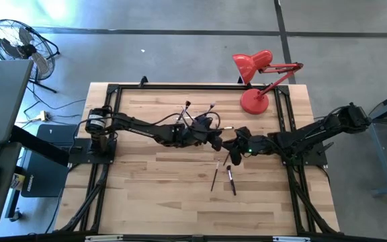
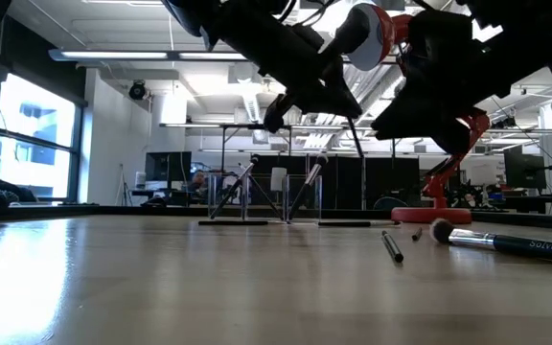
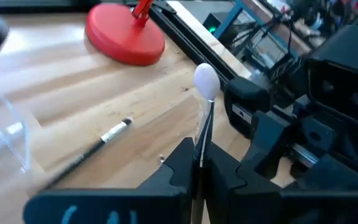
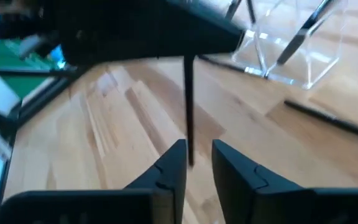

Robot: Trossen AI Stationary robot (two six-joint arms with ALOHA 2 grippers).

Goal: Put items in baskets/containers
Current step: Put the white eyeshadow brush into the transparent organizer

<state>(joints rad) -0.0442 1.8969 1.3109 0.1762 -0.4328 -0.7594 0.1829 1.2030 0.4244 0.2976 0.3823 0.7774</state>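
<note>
Next, I need to carry the white-headed brush over to the clear holder (image 1: 193,123) (image 3: 6,134) with my left gripper, and it's too early to release it among the brushes that are leaning there.
My left gripper (image 1: 218,142) reaches in from the table's left to the middle and is shut on a thin dark brush (image 3: 201,127) with a round white head (image 3: 206,81). Facing it from the right, my right gripper (image 4: 199,167) stands open, and the brush's dark free end (image 4: 189,149) hangs between its fingers; I cannot tell whether they touch it. The clear holder (image 1: 197,122) stands on the table just behind, with several brushes leaning in it. Two more brushes (image 1: 214,176) (image 1: 232,180) lie flat nearer the front edge. My left gripper pinches the brush's shaft (image 3: 199,158) between its two fingers, below the white head. The fingers come from the table's left, slanting a little downward, and lie across the shaft. The brush is lifted clear of the table.
The red desk lamp stands on its round base (image 1: 254,101) at the far right of the table. A loose brush (image 4: 328,118) lies on the wood beside the holder (image 4: 291,53). The wood toward the near edge (image 1: 180,215) is bare. A fan (image 1: 19,44) stands on the floor off the table's left.
</note>
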